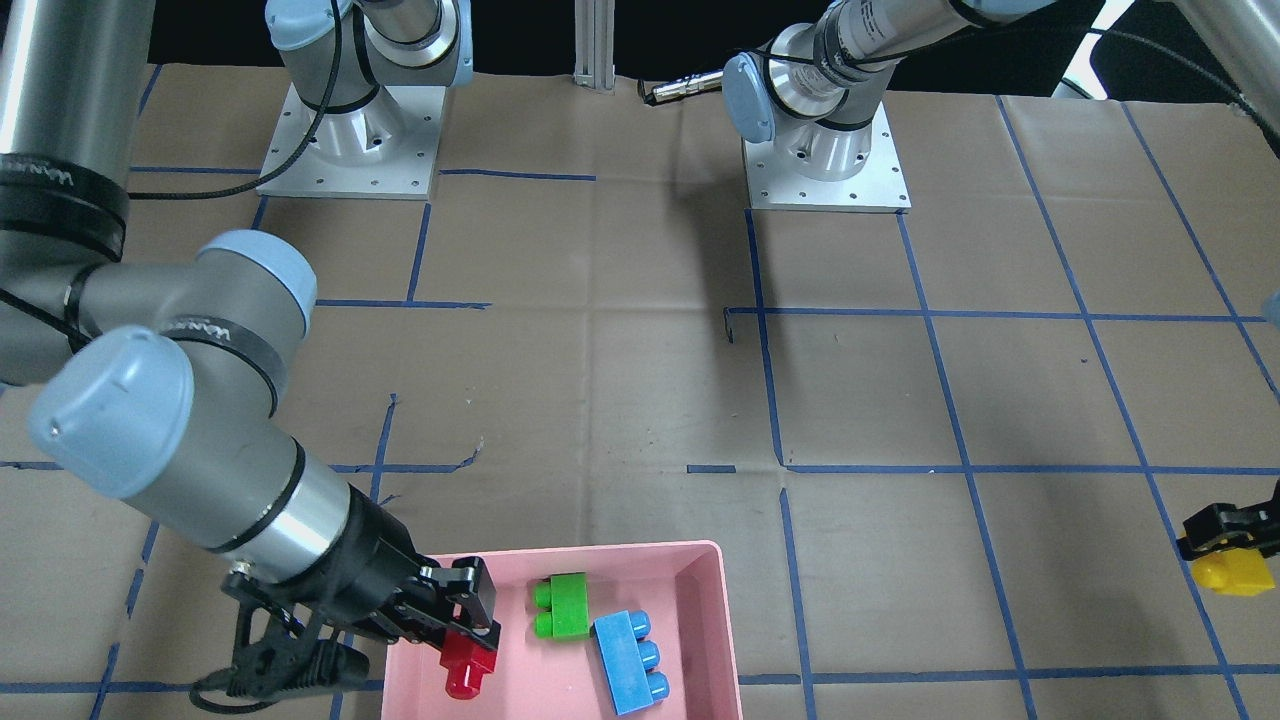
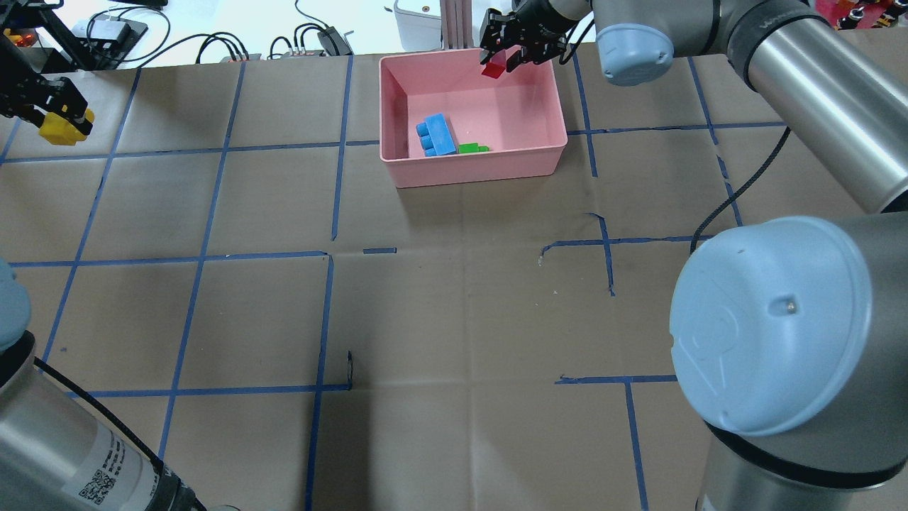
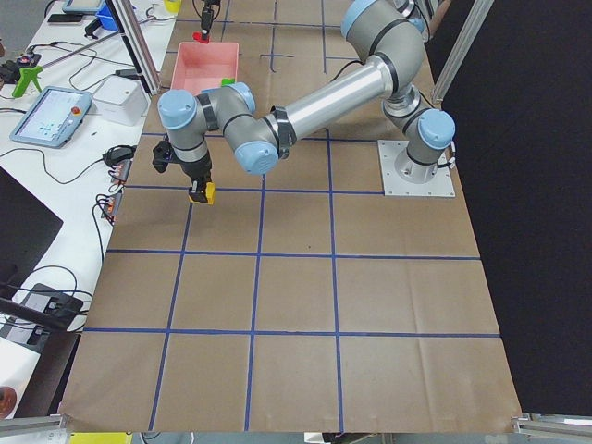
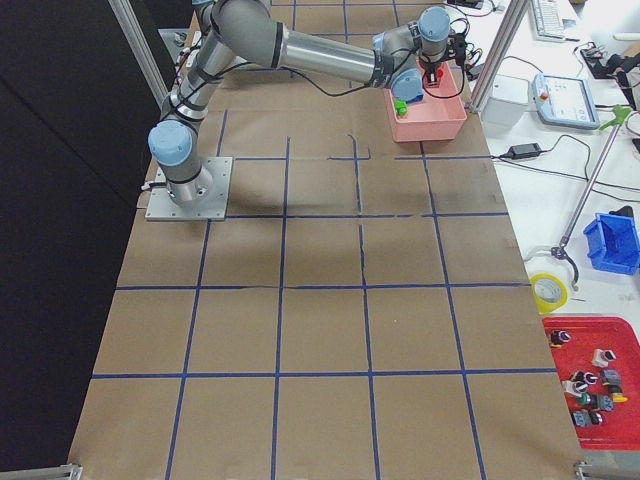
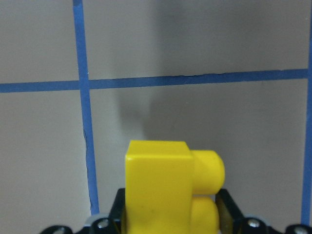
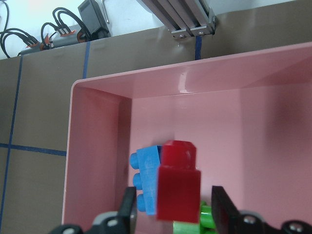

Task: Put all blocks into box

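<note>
The robot's left gripper should release the yellow brick, now low over the table, on top of the blue brick (image 1: 660, 676) inside the pink box.
The pink box (image 1: 722, 600) (image 2: 475, 167) stands at the table's far edge. The green brick (image 1: 565, 605) (image 2: 472, 148) and the blue brick (image 1: 632, 660) (image 2: 436, 135) lie inside it. My right gripper (image 1: 470, 625) (image 2: 507, 50) (image 6: 173, 209) hovers over the box's far right part. The red brick (image 1: 468, 668) (image 2: 494, 68) (image 6: 178, 183) sits tilted between its fingers, with a gap on each side in the right wrist view. My left gripper (image 1: 1225, 540) (image 2: 50, 106) (image 5: 170, 214) is shut on the yellow brick (image 1: 1232, 575) (image 2: 64, 130) (image 5: 161, 185), low over the table far left of the box.
Blue tape lines grid the brown paper table. Both arm bases (image 1: 350, 150) (image 1: 825, 160) are bolted at the robot's side. An aluminium post (image 2: 454, 21) and cables stand just behind the box. The right arm's elbow (image 2: 773, 319) looms over the near right.
</note>
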You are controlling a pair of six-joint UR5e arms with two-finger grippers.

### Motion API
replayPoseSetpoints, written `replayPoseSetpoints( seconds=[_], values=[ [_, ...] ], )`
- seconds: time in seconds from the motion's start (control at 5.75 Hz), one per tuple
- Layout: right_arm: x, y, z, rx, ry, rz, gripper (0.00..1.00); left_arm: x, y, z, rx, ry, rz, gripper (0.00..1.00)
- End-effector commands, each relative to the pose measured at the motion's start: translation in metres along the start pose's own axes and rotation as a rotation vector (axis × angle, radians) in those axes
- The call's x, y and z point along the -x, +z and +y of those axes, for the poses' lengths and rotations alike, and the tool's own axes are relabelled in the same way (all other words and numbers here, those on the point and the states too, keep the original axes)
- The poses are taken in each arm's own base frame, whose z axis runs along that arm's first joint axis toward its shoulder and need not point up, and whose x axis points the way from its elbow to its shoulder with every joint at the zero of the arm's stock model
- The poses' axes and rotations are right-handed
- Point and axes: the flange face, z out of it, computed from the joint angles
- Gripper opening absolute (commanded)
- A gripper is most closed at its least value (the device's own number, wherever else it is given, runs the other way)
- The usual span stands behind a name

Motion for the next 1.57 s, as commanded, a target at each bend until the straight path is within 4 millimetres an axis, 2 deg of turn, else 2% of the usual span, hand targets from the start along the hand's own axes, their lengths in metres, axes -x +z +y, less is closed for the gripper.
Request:
replayPoseSetpoints(
  seconds=[0.0,0.17,0.35,0.52,0.7,0.87,1.04,1.22,1.39],
  values=[
    [0.002,0.009,0.005,0.015,-0.009,0.006,1.0,-0.095,-0.044,-0.037,-0.034,-0.073,0.058,0.0],
    [0.005,0.003,0.006,0.019,-0.006,0.009,1.0,-0.167,-0.047,-0.051,-0.041,-0.105,0.073,0.0],
    [-0.005,-0.005,0.015,0.115,0.025,0.038,1.0,-0.248,-0.047,-0.06,-0.037,-0.158,0.079,0.0],
    [-0.021,-0.049,0.02,0.187,-0.035,0.104,1.0,-0.333,-0.032,-0.069,-0.019,-0.177,0.086,0.0],
    [-0.03,-0.109,0.025,0.2,-0.109,0.217,1.0,-0.413,-0.022,-0.074,-0.008,-0.218,0.117,0.0],
    [-0.019,-0.155,0.043,0.243,-0.131,0.27,1.0,-0.457,-0.006,-0.08,-0.016,-0.222,0.123,0.0],
    [0.001,-0.2,0.082,0.373,-0.093,0.307,1.0,-0.489,0.035,-0.09,-0.017,-0.245,0.122,0.0],
    [0.01,-0.228,0.11,0.438,-0.088,0.366,1.0,-0.51,0.074,-0.098,-0.014,-0.245,0.118,0.0],
    [0.023,-0.255,0.139,0.421,-0.103,0.402,1.0,-0.517,0.115,-0.105,0.004,-0.248,0.112,0.01]
  ],
)
